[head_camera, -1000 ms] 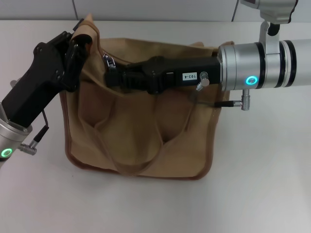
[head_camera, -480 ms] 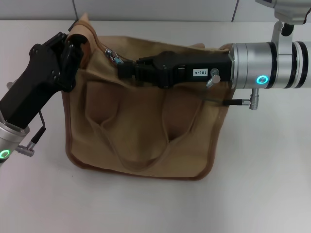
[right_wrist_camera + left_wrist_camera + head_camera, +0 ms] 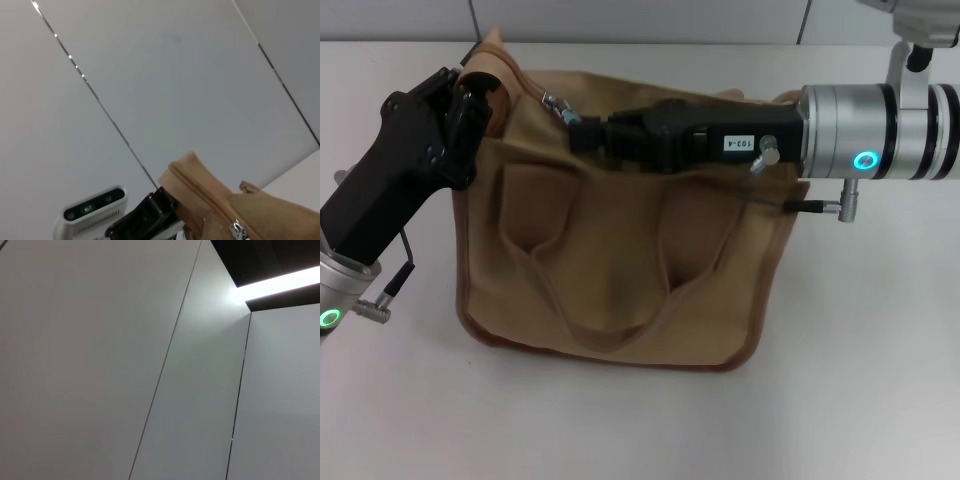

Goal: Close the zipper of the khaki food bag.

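My right gripper is at work on the silver pull tab, now along the bag's top edge. It will let go of the tab at the zipper's end (image 3: 730, 136) opposite my left gripper.
The khaki food bag (image 3: 620, 270) lies on the white table in the head view, handles toward me. My left gripper (image 3: 478, 92) is shut on the bag's far left corner and holds it up. My right gripper (image 3: 578, 130) reaches in from the right along the bag's top edge and is shut on the silver pull tab (image 3: 558, 104) of the zipper. The zipper line is mostly hidden behind the right gripper. In the right wrist view the raised bag corner (image 3: 200, 200) shows its zipper line and pull tab (image 3: 238, 230), with the left gripper (image 3: 145, 217) beside it.
The white table (image 3: 860, 380) surrounds the bag. A wall of panels rises behind the table's far edge (image 3: 650, 20). The left wrist view shows wall panels, a bright light strip and a dark ceiling. The right arm's silver body (image 3: 880, 130) spans the bag's right end.
My right gripper has moved to the right along the bag's top with the pull tab. The left gripper has kept hold of the corner, almost still.
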Robot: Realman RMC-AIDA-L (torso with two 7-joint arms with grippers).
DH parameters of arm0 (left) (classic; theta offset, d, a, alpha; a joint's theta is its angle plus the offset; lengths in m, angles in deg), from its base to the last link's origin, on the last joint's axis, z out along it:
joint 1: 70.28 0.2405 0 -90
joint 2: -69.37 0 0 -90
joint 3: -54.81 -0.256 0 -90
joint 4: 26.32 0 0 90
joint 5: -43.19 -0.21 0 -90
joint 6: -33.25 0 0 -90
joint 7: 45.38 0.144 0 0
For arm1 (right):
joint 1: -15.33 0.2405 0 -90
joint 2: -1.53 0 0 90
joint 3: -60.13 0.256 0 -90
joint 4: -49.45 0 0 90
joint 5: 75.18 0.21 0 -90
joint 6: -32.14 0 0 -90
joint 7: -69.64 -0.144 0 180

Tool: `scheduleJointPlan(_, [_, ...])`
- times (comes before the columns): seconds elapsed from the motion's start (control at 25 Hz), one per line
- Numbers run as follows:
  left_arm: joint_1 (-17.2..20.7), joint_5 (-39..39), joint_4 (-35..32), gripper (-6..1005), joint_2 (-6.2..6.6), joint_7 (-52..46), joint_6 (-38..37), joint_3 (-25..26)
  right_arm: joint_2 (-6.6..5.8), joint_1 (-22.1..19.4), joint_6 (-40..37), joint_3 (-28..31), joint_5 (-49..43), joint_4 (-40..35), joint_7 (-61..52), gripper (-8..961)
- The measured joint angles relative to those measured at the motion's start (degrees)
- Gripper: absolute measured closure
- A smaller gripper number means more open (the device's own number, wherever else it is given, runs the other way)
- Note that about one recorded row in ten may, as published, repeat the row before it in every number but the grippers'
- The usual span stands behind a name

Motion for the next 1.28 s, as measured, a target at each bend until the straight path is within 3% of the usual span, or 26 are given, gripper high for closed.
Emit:
scheduleJointPlan(0.4, [0.2, 0.0, 0.0, 932, 0.00, 0.0, 0.0, 0.0, -0.11, -1.7, 0.1, 4.4, 0.1, -0.7, 0.1, 947])
scheduleJointPlan(1.0, [0.3, 0.1, 0.0, 927, 0.02, 0.0, 0.0, 0.5, -0.13, -2.2, -0.1, 1.9, -0.5, -2.5, 0.8, 947])
scheduleJointPlan(1.28, [2.7, 0.1, -0.1, 925, 0.28, 0.0, 0.0, 6.2, -0.76, -5.6, -0.1, 2.4, -0.5, -3.6, 0.9, 946])
